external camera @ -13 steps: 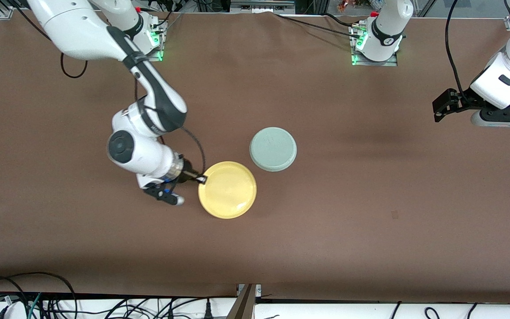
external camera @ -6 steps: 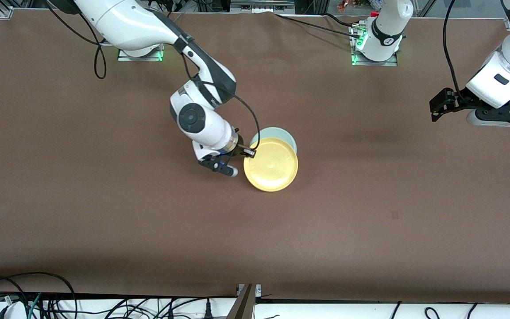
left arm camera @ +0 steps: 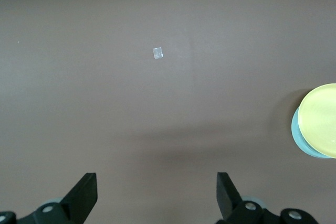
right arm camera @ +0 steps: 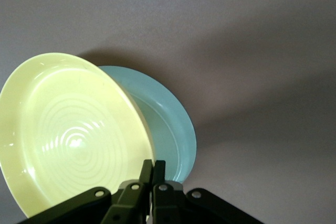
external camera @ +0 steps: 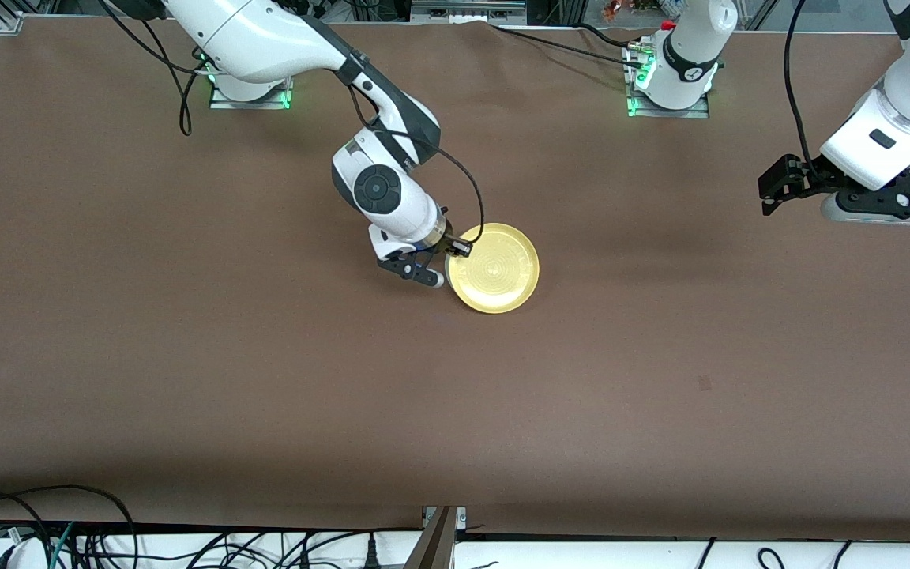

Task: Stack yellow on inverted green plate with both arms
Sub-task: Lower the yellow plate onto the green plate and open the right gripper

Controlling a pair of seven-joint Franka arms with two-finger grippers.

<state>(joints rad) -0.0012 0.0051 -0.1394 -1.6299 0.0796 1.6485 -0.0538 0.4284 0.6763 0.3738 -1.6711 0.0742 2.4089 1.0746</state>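
Observation:
Next, my right gripper releases the yellow plate on top of the green plate (external camera: 492, 256) (right arm camera: 98, 151), a little toward the arm bases.
My right gripper (external camera: 459, 248) is shut on the rim of the yellow plate (external camera: 494, 269) and holds it right way up over the green plate, which the front view hides. In the right wrist view the yellow plate (right arm camera: 68, 129) is pinched by the gripper (right arm camera: 153, 167). The pale green plate (right arm camera: 170, 129) peeks out from beneath it. My left gripper (external camera: 771, 190) hangs open and empty over the left arm's end of the table. The left wrist view shows that gripper (left arm camera: 156, 182) wide open, with the yellow plate (left arm camera: 323, 119) and a sliver of the green plate (left arm camera: 297, 132) farther off.
A small pale square mark (left arm camera: 158, 53) lies on the brown table (external camera: 186, 356). The arm bases (external camera: 668, 95) stand along the edge farthest from the front camera. Cables (external camera: 44, 537) run below the nearest edge.
The right arm has carried the yellow plate from the table toward the left arm's end until it covers the green plate. The left arm has drifted slightly at the same height.

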